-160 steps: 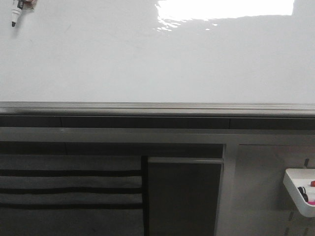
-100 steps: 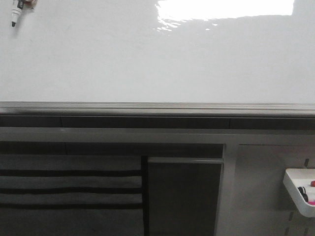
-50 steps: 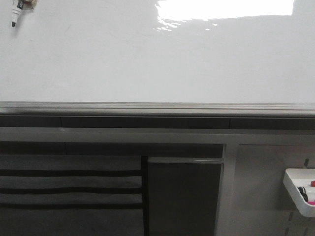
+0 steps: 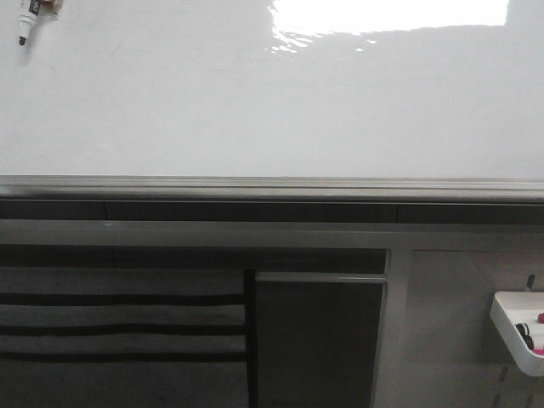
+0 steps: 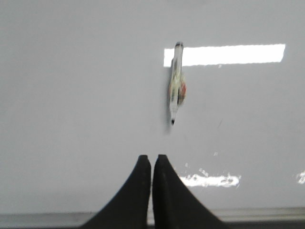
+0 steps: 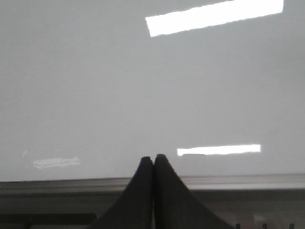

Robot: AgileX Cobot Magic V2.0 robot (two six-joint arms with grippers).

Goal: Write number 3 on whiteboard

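My left gripper will go to the marker on the whiteboard next and close on the lower end of its body (image 4: 28,16) (image 5: 174,102), just above the marker's black tip.
The whiteboard (image 4: 255,110) fills the upper half of the front view, glossy white with a silver-grey lower rail (image 4: 272,187). No number 3 shows on it. A marker (image 4: 27,21) hangs on the board at the top left, black tip down; it also shows in the left wrist view (image 5: 175,83). My left gripper (image 5: 152,157) is shut and empty, facing the board (image 5: 71,95) a short way below the marker. My right gripper (image 6: 153,157) is shut and empty, facing the board (image 6: 95,95) just above its rail. Neither gripper shows in the front view.
A small white plastic tray (image 4: 518,327) with markers hangs at the lower right below the board. Dark panels and a striped grey surface (image 4: 119,327) lie under the rail. A bright light reflection (image 4: 391,15) sits on the board's top.
The marker at the top left has not moved. Nothing differs.
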